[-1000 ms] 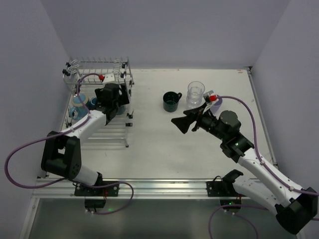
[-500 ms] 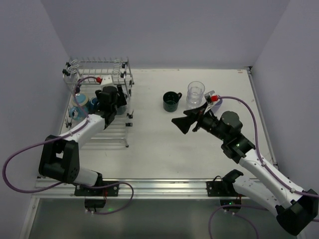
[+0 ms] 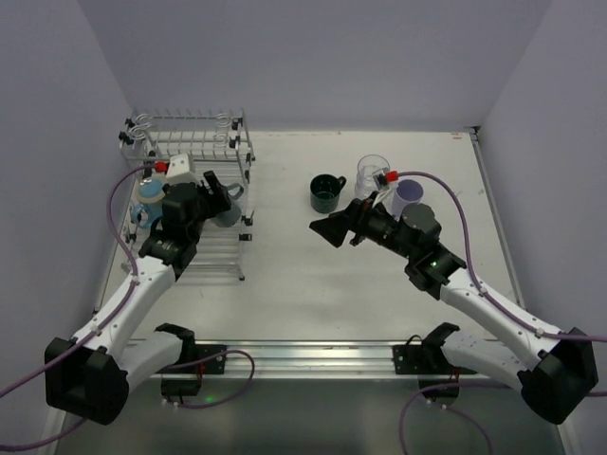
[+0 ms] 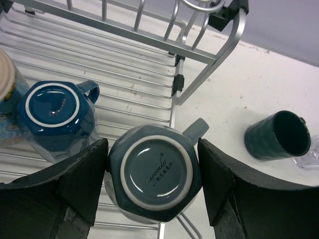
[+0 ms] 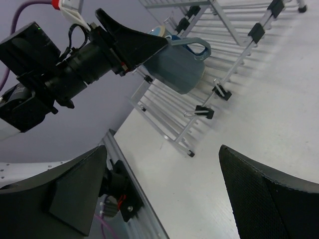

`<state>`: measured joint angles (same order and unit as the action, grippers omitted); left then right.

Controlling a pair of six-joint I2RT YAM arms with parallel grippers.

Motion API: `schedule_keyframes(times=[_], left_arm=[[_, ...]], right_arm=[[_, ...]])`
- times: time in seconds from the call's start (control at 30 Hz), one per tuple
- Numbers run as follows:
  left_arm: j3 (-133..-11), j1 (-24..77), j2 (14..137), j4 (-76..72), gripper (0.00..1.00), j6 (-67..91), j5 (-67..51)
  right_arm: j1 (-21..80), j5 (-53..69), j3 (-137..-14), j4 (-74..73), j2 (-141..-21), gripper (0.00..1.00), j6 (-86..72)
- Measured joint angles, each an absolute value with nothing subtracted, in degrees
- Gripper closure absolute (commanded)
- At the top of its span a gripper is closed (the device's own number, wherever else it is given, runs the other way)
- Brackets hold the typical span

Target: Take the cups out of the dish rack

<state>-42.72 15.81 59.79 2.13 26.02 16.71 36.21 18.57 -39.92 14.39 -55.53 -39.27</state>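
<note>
Next, my right gripper grips the grey mug at the mug's rim (image 5: pixel 170 44) beside its handle, as it takes the mug over from my left gripper.
My left gripper (image 4: pixel 152 149) is shut on a grey mug (image 4: pixel 154 172), held upside down with its base toward the camera and its handle pointing to the table. In the top view this mug (image 3: pixel 229 212) hangs over the right edge of the dish rack (image 3: pixel 190 123). A blue mug (image 4: pixel 55 112) stands upside down on the rack's wires, with a light blue cup (image 4: pixel 6 82) beside it. On the table stand a dark green mug (image 3: pixel 327 193), a clear glass (image 3: pixel 372 174) and a lavender cup (image 3: pixel 411 193). My right gripper (image 3: pixel 332 228) hovers open near them with nothing in it.
The rack's black connectors (image 5: pixel 204 111) and feet stick out toward the table's middle. An aluminium rail (image 3: pixel 285 355) runs along the near edge. Purple cables (image 3: pixel 119 204) loop beside both arms. Walls close the left, back and right sides.
My left gripper closed on the grey mug at the rack's right edge. The right arm shifted left, uncovering the lavender cup.
</note>
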Motion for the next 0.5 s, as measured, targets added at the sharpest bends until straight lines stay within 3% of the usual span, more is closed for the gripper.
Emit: schedule_keyframes(times=[0.3,0.5], left_arm=[[-41.4,15.8,55.7,4.2,1.00,26.0,16.0],[-41.3,15.8,55.2,5.7,1.00,26.0,14.2]], right_arm=[[41.5,20.6,-40.1,20.8,-66.0,0.04,-44.1],[44.0,20.6,-43.9,23.4,-69.2,0.04,-44.4]])
